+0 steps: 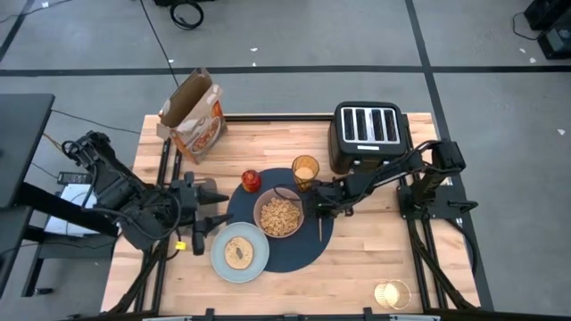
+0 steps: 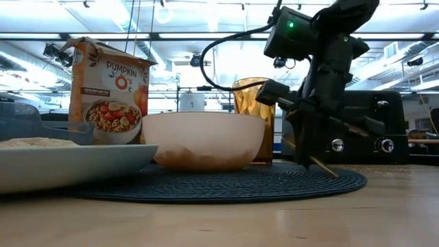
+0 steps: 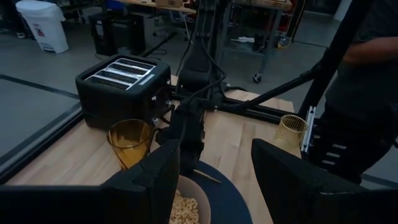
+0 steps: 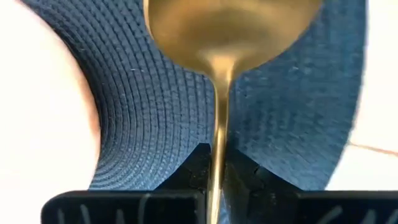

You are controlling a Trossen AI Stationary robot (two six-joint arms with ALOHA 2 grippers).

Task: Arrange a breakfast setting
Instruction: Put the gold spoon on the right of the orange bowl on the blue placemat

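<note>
Next, my right gripper sets the gold spoon down on the navy placemat (image 1: 324, 221) (image 4: 229, 124), beside the pink bowl. The gold spoon is now held over the mat.
The navy placemat (image 1: 308, 251) lies at the table's middle. On it stand the pink bowl (image 1: 279, 214) holding cereal and the amber cup (image 1: 305, 171). The blue-grey plate (image 1: 223, 266) with the bagel (image 1: 239, 252) overlaps its near left edge. The red apple (image 1: 252, 181) sits at its far left edge. My right gripper (image 1: 321, 207) is shut on the gold spoon (image 4: 229, 31) over the mat, right of the bowl. My left gripper (image 1: 214, 209) is open and empty, left of the bowl; it also shows in the left wrist view (image 3: 214, 186). My right gripper pinches the spoon's thin handle (image 4: 217, 163) between its two fingers, which come from above and point down at the placemat. The spoon's bowl lies ahead of the fingers over the mat. In the low view the gold handle end (image 2: 324, 167) slants down to the mat.
The black toaster (image 1: 370, 134) stands at the far right, close behind my right arm. A cereal box (image 1: 192, 114) stands at the far left corner. A gold wire cup (image 1: 391, 294) sits near the front right edge. A person (image 3: 367, 93) stands beyond the table's front edge, near the right corner.
</note>
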